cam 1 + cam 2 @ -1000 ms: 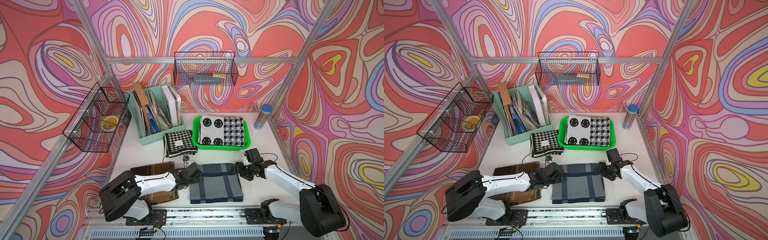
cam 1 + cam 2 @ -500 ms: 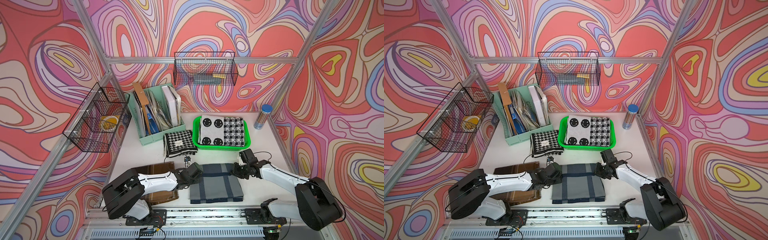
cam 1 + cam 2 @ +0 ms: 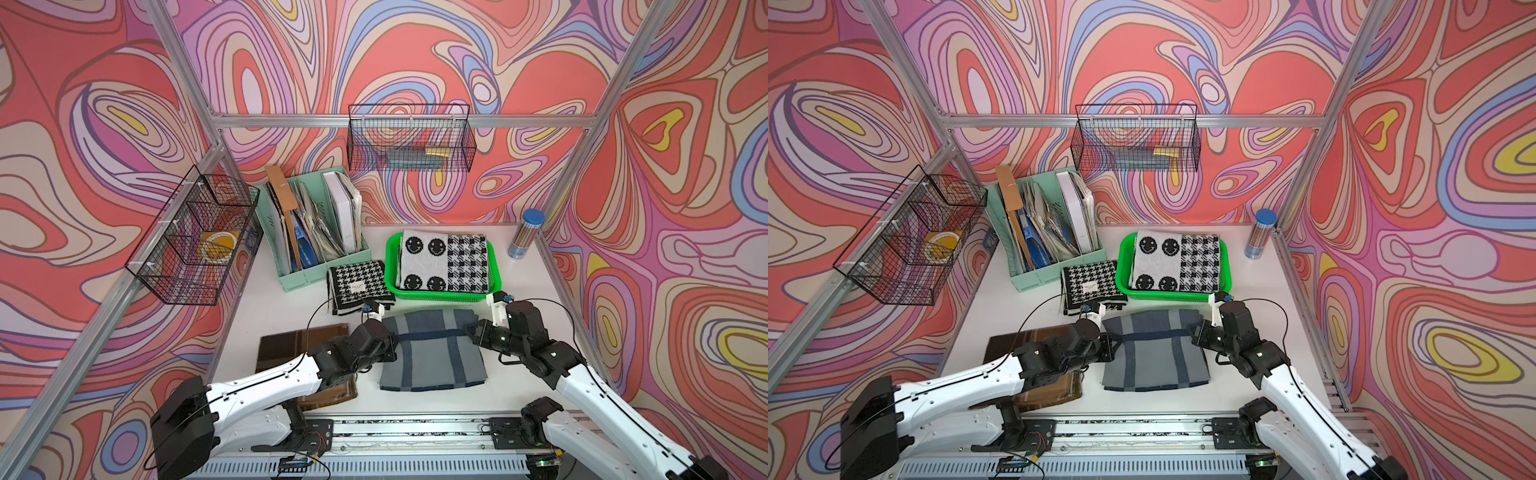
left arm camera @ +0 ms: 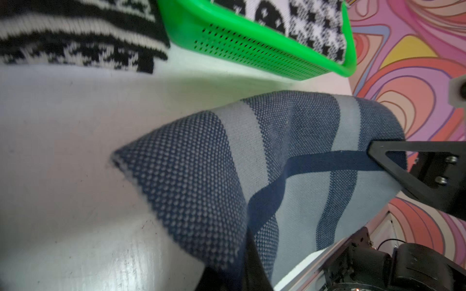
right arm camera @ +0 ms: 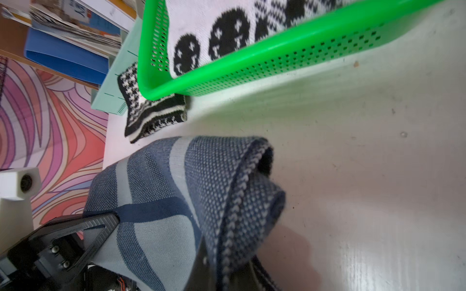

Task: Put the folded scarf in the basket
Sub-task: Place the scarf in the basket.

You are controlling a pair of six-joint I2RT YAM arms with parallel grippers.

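Observation:
The robot's left gripper should release the folded scarf on top of the smiley scarf [image 3: 444, 262] [image 4: 286, 18] in the bright green basket. The folded scarf now lies just in front of the basket.
The folded scarf [image 3: 432, 353] [image 3: 1154, 353], grey with dark blue stripes, is being lifted from the white table just in front of the basket. My left gripper [image 3: 395, 338] [image 3: 1113, 345] is shut on its left edge, my right gripper [image 3: 469, 332] [image 3: 1194, 332] on its right edge. In the wrist views the scarf [image 4: 214, 176] [image 5: 176, 201] bunches up into each pair of jaws, left [image 4: 237, 274] and right [image 5: 227, 274]. The bright green basket [image 3: 388, 266] [image 3: 1123, 266] [image 4: 252, 50] [image 5: 252, 68] holds a white-and-black smiley scarf [image 3: 442, 262].
A black-and-white houndstooth scarf [image 3: 357, 284] lies left of the basket. A mint file holder [image 3: 307, 278] stands behind it. A folded brown scarf [image 3: 286, 345] lies under my left arm. A blue-capped tube [image 3: 525, 235] stands at back right. Black wire baskets [image 3: 195, 245] [image 3: 409, 141] hang on the walls.
Both grippers have gone from open to shut on the scarf's side edges. The right gripper rose with the scarf's edge, and the cloth now puckers at both grips.

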